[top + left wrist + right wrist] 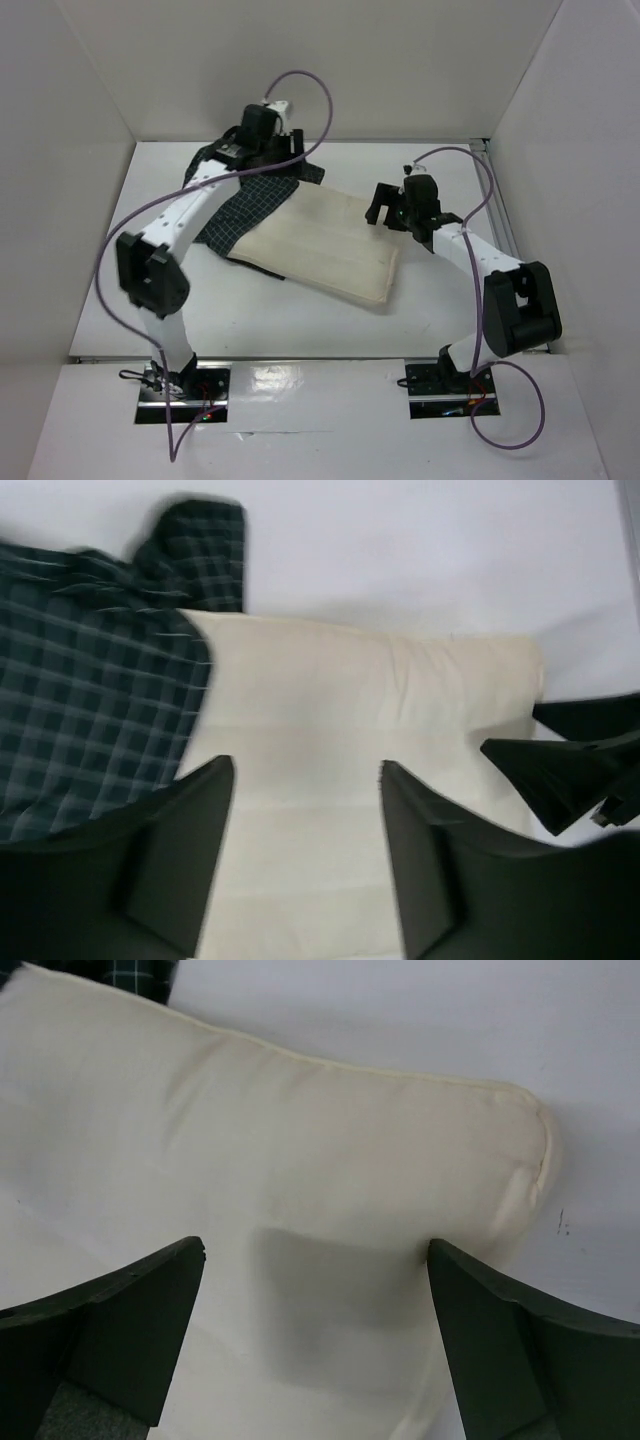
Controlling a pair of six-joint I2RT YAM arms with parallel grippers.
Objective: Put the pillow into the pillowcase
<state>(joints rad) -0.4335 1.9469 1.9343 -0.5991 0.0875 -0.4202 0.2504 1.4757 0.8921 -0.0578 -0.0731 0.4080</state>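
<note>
My right gripper is to close next on the cream pillow just inside its near long edge point(287, 259), near the dark strip of the pillowcase that sticks out there.
The cream pillow point(325, 250) lies slantwise in the middle of the white table. Its far left end meets the dark checked pillowcase point(250, 200), which lies crumpled under my left arm and covers that end. My left gripper point(285, 158) hangs over the pillowcase's back edge. In the left wrist view it point(307, 768) is open, and only the pillow point(350, 700) shows between its fingers, with the pillowcase point(90, 700) to the left. My right gripper point(400, 215) is open above the pillow's right end. In the right wrist view it point(315, 1247) holds nothing over the pillow point(300, 1130).
White walls point(80, 100) close the table in on the left, back and right. A purple cable point(310, 95) loops above the left wrist and another point(470, 160) arcs by the right one. The right gripper's black fingers point(570, 760) show at the right of the left wrist view.
</note>
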